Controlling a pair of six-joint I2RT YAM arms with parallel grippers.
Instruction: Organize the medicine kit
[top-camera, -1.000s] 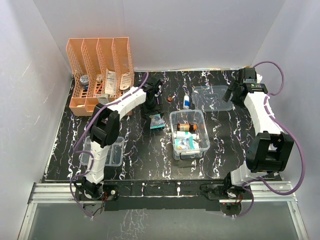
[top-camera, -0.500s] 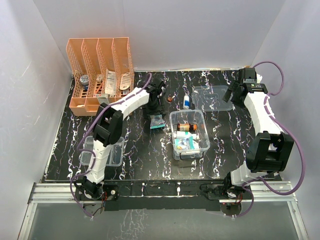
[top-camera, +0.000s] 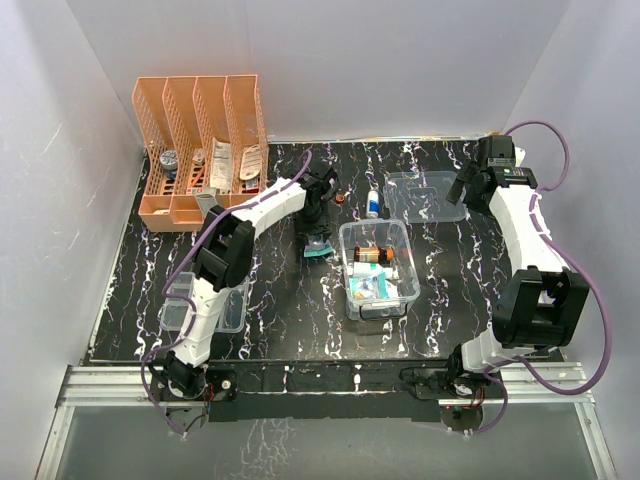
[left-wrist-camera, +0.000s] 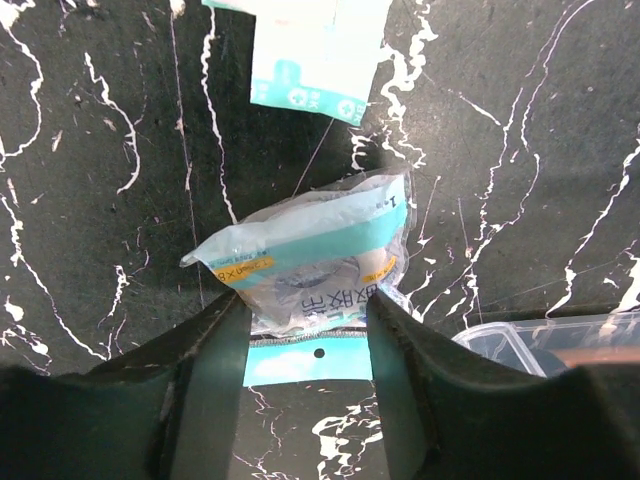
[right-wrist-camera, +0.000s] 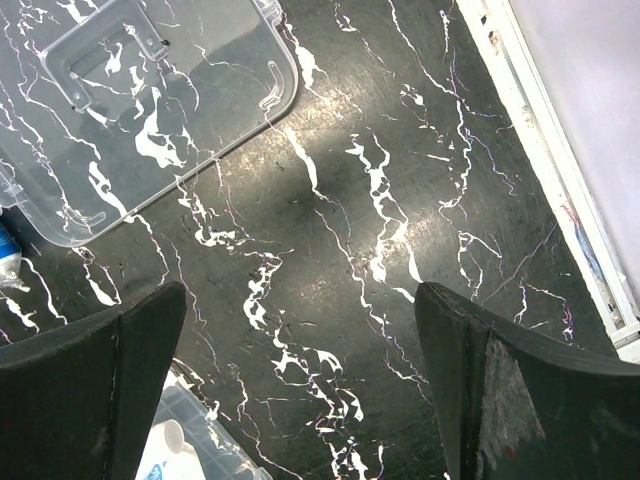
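Observation:
My left fingers pinch inside the teal and clear packet's side edges, so I should lift clear, open wider and close around the packet's body (left-wrist-camera: 312, 262).
The medicine kit (top-camera: 344, 262), a deep clear box, stands at mid-table holding a brown bottle and packets; its corner shows in the left wrist view (left-wrist-camera: 540, 340) and the right wrist view (right-wrist-camera: 190, 450). Its clear lid (top-camera: 428, 195) lies flat behind it and shows in the right wrist view (right-wrist-camera: 150, 110). A teal and clear packet (top-camera: 318, 247) lies just left of the kit. My left gripper (top-camera: 318, 228) is low over it, partly shut and closing, its fingers squeezing the packet (left-wrist-camera: 310, 260). A second teal packet (left-wrist-camera: 310, 50) lies beyond. My right gripper (top-camera: 468, 185) is open and empty beside the lid.
An orange slotted rack (top-camera: 200, 140) with items stands at the back left. A shallow clear divided tray (top-camera: 205, 305) sits at the front left under the left arm. A blue and white bottle (top-camera: 373, 205) and a small orange item (top-camera: 342, 197) lie behind the kit.
My left gripper has moved right and now sits over the teal packet. The right arm has not moved.

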